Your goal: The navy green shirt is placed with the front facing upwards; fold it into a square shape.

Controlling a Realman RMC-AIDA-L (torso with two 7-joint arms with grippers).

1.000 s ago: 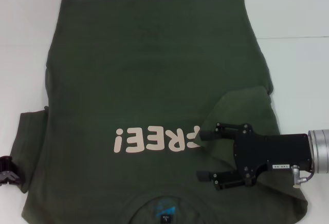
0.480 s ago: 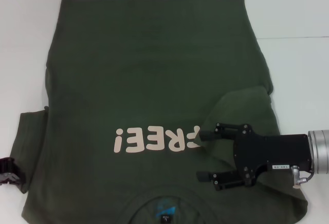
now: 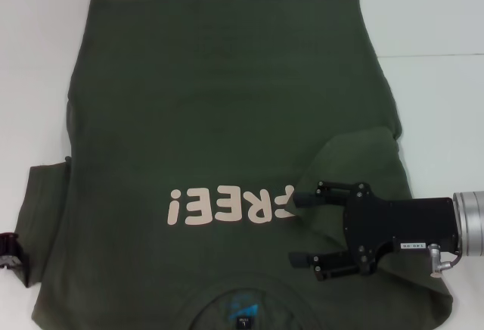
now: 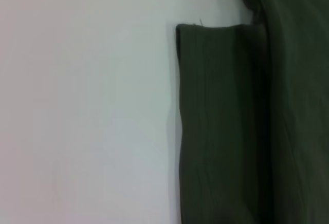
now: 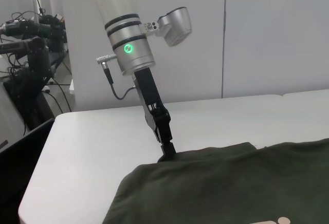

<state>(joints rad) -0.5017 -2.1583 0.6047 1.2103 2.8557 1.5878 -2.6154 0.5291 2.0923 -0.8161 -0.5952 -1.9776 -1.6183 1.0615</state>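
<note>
The unfolded sleeve (image 3: 36,258) is partly under the shirt's side, so my left gripper needs to pull it out before folding it.
The navy green shirt (image 3: 219,103) lies flat on the white table (image 3: 439,12), front up. Its pale "FREE!" lettering (image 3: 227,205) and blue neck label (image 3: 242,307) are toward me. Its right sleeve (image 3: 355,156) is folded in over the body. My right gripper (image 3: 297,228) is open and empty, over that folded sleeve beside the lettering. The left sleeve (image 3: 45,194) lies flat and partly under the shirt's side; it also shows in the left wrist view (image 4: 221,121). My left gripper (image 3: 10,250) is at that sleeve's outer edge, mostly out of frame. In the right wrist view it (image 5: 165,149) touches the shirt's edge (image 5: 205,157).
Bare white table lies to the left (image 4: 87,106) and right (image 3: 446,118) of the shirt. The right wrist view shows the table's far corner (image 5: 56,126), with dark equipment and cables (image 5: 31,39) beyond it and a pale wall (image 5: 277,34) behind.
My left gripper has slipped a little further out of the head view's lower left edge. The right gripper and the shirt's body have not moved, but the end of the left sleeve has been drawn slightly outward.
</note>
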